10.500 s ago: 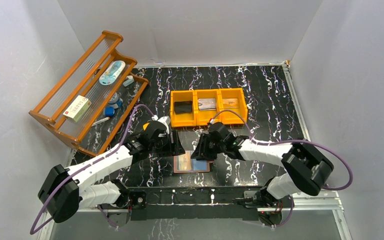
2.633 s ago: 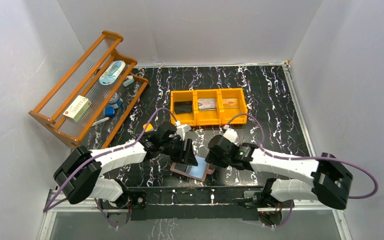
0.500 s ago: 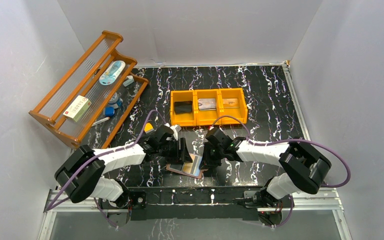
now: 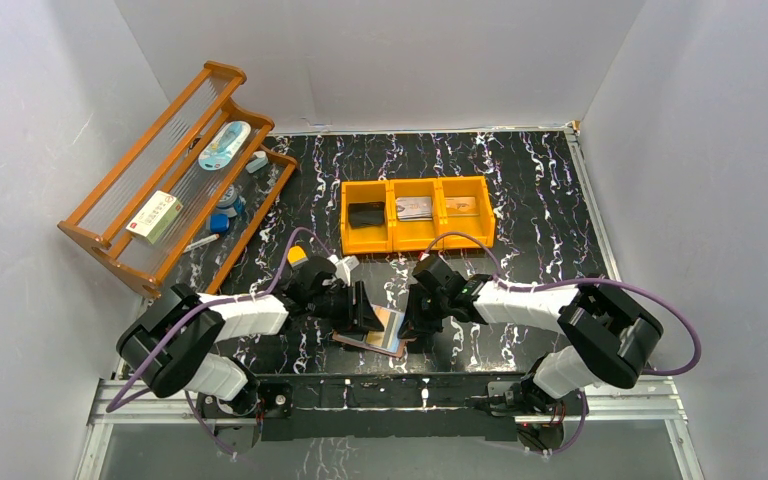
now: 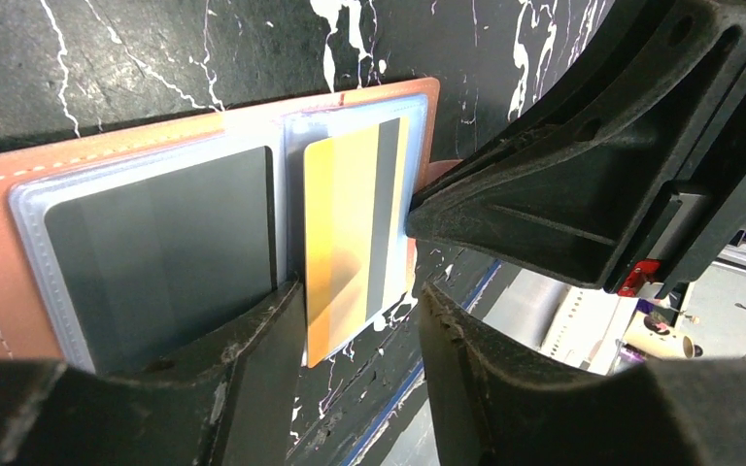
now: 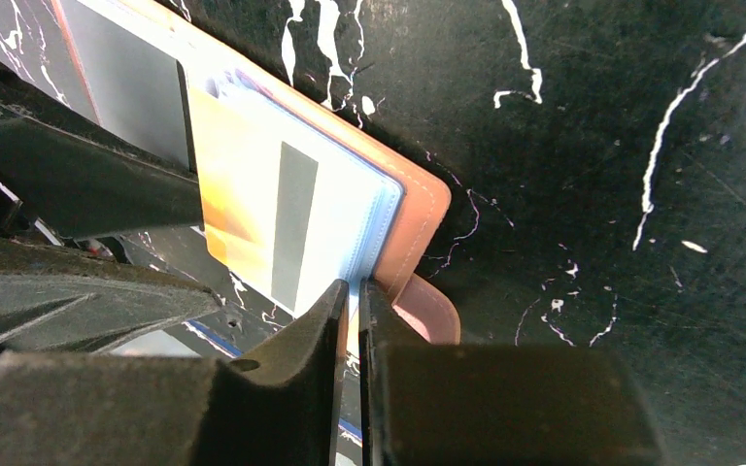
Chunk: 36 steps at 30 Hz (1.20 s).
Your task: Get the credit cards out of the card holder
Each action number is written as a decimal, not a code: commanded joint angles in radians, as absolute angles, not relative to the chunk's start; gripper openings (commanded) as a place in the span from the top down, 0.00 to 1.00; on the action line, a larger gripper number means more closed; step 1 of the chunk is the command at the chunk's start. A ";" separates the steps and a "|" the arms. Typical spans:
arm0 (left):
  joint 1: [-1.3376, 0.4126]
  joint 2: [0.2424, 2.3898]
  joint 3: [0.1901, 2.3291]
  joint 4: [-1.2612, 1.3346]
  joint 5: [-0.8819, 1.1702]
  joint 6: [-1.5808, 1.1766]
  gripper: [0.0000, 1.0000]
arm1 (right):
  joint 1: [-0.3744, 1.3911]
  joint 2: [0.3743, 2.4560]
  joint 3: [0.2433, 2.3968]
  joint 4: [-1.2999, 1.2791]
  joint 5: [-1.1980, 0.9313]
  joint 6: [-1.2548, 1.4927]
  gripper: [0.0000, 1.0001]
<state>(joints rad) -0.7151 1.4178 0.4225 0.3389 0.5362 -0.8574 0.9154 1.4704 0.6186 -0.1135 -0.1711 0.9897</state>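
Note:
The yellow-orange card lies low with its striped end in the card holder's pocket, so the robot's left gripper will first pinch the card's loose edge [image 5: 311, 218] and tip it up.
The salmon-pink card holder [image 4: 365, 342] lies open near the table's front edge. In the left wrist view its pale blue lining holds a dark grey card [image 5: 170, 243] in the left slot. A yellow-orange card [image 5: 350, 233] with a grey stripe sticks partly out of the right slot. My left gripper [image 5: 361, 364] is open, its fingers [image 5: 243, 374] on either side of that card's protruding end. My right gripper [image 6: 350, 316] is shut on the card holder's [image 6: 418, 218] right edge, beside the snap tab [image 6: 432, 316]. From above, the left gripper [image 4: 368, 318] and right gripper [image 4: 410, 325] flank the holder.
An orange three-compartment tray [image 4: 417, 240] behind the grippers holds a dark card [image 4: 366, 215], a grey card [image 4: 414, 208] and a tan card [image 4: 463, 206]. A wooden rack [image 4: 120, 250] with small items stands at the left. A yellow object [image 4: 298, 256] lies by the left arm.

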 commanded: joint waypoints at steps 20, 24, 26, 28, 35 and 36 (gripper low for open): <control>-0.695 1.305 0.377 0.287 0.472 -0.891 0.98 | 0.929 1.563 0.559 -0.069 -0.017 0.982 0.81; -0.695 1.267 0.392 0.258 0.469 -0.886 0.98 | 0.928 1.567 0.571 -0.080 -0.014 0.975 0.81; -0.694 1.241 0.393 0.244 0.463 -0.885 0.98 | 0.929 1.567 0.582 -0.088 -0.017 0.970 0.81; -0.695 1.230 0.399 0.215 0.451 -0.872 0.98 | 0.929 1.559 0.601 -0.106 -0.016 0.964 0.81; -0.694 1.238 0.407 0.187 0.438 -0.855 0.93 | 0.929 1.464 0.694 -0.187 -0.008 0.926 0.77; -0.693 1.242 0.408 0.192 0.442 -0.857 0.93 | 0.929 1.450 0.708 -0.192 -0.015 0.923 0.76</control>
